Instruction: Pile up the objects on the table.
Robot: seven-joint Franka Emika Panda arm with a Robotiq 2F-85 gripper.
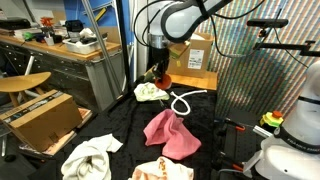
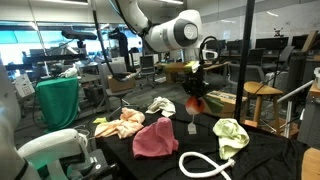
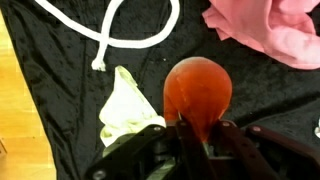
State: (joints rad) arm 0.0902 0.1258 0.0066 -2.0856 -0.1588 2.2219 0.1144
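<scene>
I will let go of the round orange-red soft object inside the loop of the white rope (image 1: 183,103) (image 3: 134,15) on the black table.
My gripper (image 3: 198,135) is shut on the neck of an orange-red stuffed toy vegetable with green leaves (image 3: 197,92) and holds it hanging above the black table; both exterior views show this (image 1: 163,78) (image 2: 196,102). A pale green cloth (image 3: 125,105) lies just beside it on the table (image 1: 148,91) (image 2: 230,135). A white rope (image 3: 110,35) (image 1: 185,100) (image 2: 205,165) lies close by. A pink cloth (image 3: 265,30) (image 1: 170,133) (image 2: 155,138) lies mid-table. A white cloth (image 1: 90,158) (image 2: 160,105) and a peach patterned cloth (image 1: 160,172) (image 2: 120,124) lie further off.
The black table cover (image 3: 60,120) ends at a wooden edge (image 3: 12,90). A cardboard box (image 1: 40,118) and a stool (image 1: 20,85) stand beside the table. A white machine body (image 1: 290,130) (image 2: 55,150) sits at one table end. Another stool (image 2: 262,92) stands behind.
</scene>
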